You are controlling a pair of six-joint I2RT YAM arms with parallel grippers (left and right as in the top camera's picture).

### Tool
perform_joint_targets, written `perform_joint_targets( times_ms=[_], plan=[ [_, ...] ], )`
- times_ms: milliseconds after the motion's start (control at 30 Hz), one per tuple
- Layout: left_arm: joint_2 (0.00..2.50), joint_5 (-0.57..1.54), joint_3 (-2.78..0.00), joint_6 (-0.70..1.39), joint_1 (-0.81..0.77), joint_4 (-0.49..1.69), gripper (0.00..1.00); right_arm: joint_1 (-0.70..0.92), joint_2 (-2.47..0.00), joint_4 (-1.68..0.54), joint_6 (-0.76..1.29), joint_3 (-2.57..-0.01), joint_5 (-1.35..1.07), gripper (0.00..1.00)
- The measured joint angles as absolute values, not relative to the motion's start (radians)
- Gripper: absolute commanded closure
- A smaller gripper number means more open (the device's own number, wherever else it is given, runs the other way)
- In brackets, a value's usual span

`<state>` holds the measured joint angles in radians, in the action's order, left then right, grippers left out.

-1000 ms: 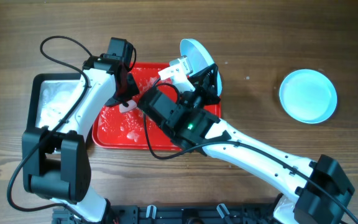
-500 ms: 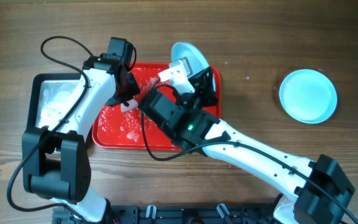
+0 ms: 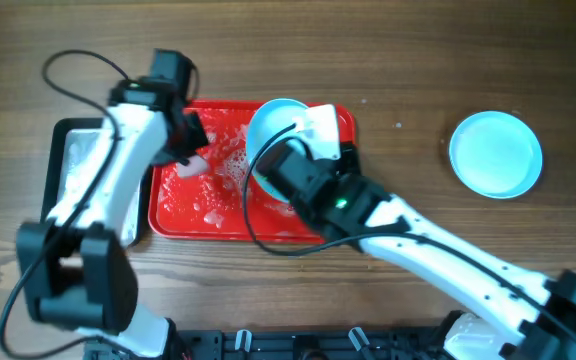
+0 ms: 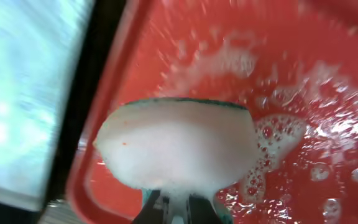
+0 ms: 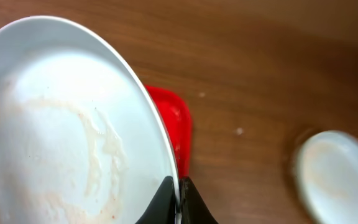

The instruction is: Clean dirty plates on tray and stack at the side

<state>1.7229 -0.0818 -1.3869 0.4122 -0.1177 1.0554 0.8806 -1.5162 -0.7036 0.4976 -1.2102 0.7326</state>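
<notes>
Next, I open my left gripper and let go of the white soapy sponge near the middle of the black tray [image 3: 106, 184] of soapy water.
My right gripper [image 3: 306, 128] is shut on the rim of a pale turquoise plate [image 3: 273, 135] and holds it tilted above the red tray [image 3: 180, 215]. In the right wrist view the plate [image 5: 61, 124] fills the left, with faint brown smears, its rim pinched between my fingers [image 5: 179, 198]. My left gripper [image 3: 190, 155] is shut on a white soapy sponge [image 4: 176, 143] with a green backing, held over the foamy red tray [image 4: 328, 74] near its left rim. A second plate [image 3: 495, 153] lies flat on the table at the right. A third plate is not in view.
A black tray of soapy water stands left of the red tray, touching it. Suds cover much of the red tray's floor. The wooden table [image 3: 418, 60] surrounds everything.
My right gripper has swung the held plate left and down, from beyond the red tray's far right corner to over the red tray's middle. My left arm has shifted left with the sponge.
</notes>
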Motion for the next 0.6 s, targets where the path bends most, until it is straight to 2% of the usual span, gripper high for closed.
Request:
perform_joint_targets(
  times_ms=[267,600],
  plan=[
    [1.642,-0.081,-1.407,0.245,0.133,1.064,0.96,0.635,-1.332,-0.758,0.505,-1.210,0.394,0.96],
    [1.679,-0.218,-1.391,0.199,0.193,1.055,0.96,0.190,-1.312,-0.799,0.485,-1.210,0.073,0.96]
  ],
)
